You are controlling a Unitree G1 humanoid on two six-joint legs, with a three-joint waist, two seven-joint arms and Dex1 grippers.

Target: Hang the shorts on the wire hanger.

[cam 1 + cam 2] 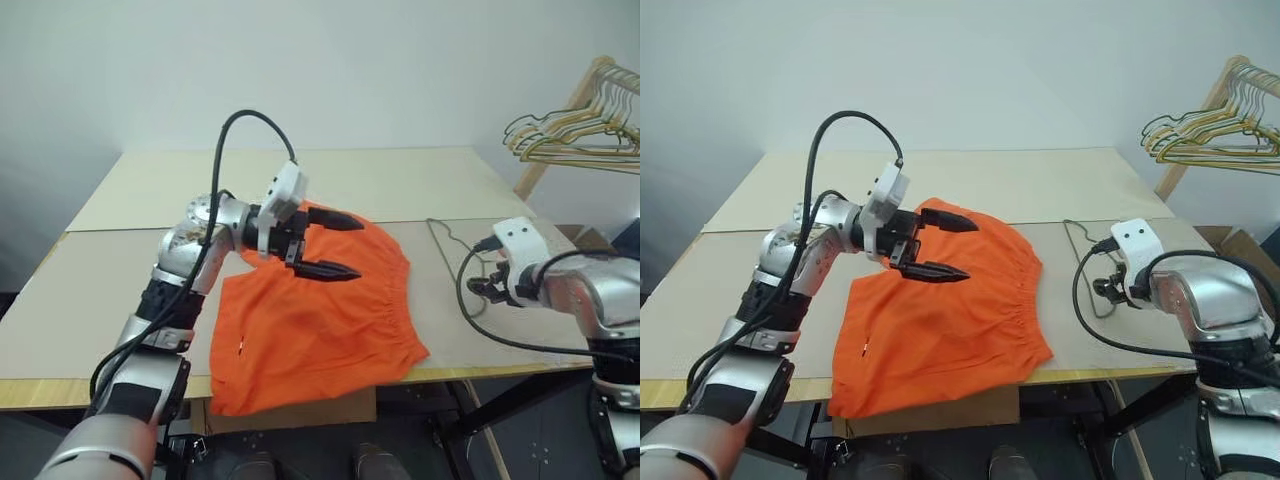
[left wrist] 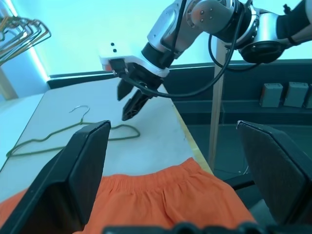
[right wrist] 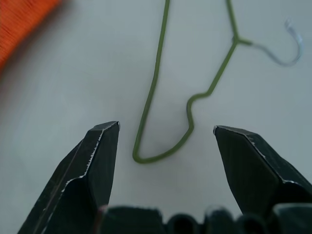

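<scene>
My right gripper is pointing down over the hanger's end loop, so next my left gripper takes the hanger's far end (image 1: 1070, 222) to let my right gripper regrip facing the waistband.
The orange shorts (image 1: 310, 320) lie flat on the table, their lower part hanging over the front edge. My left gripper (image 1: 358, 248) hovers high above their upper part, pointing to the right, open and empty. The wire hanger (image 3: 158, 87), thin and olive-green, lies flat on the table to the right of the shorts (image 3: 19, 19). My right gripper (image 3: 165, 129) points down over the hanger's end loop, open, a finger on either side, not touching it. The left wrist view shows the right gripper (image 2: 127, 105) above the hanger (image 2: 73, 134).
A wooden rack with a cluster of gold and dark wire hangers (image 1: 580, 130) stands at the back right. The pale table (image 1: 400, 180) stretches bare behind the shorts. Black cables loop from both wrists.
</scene>
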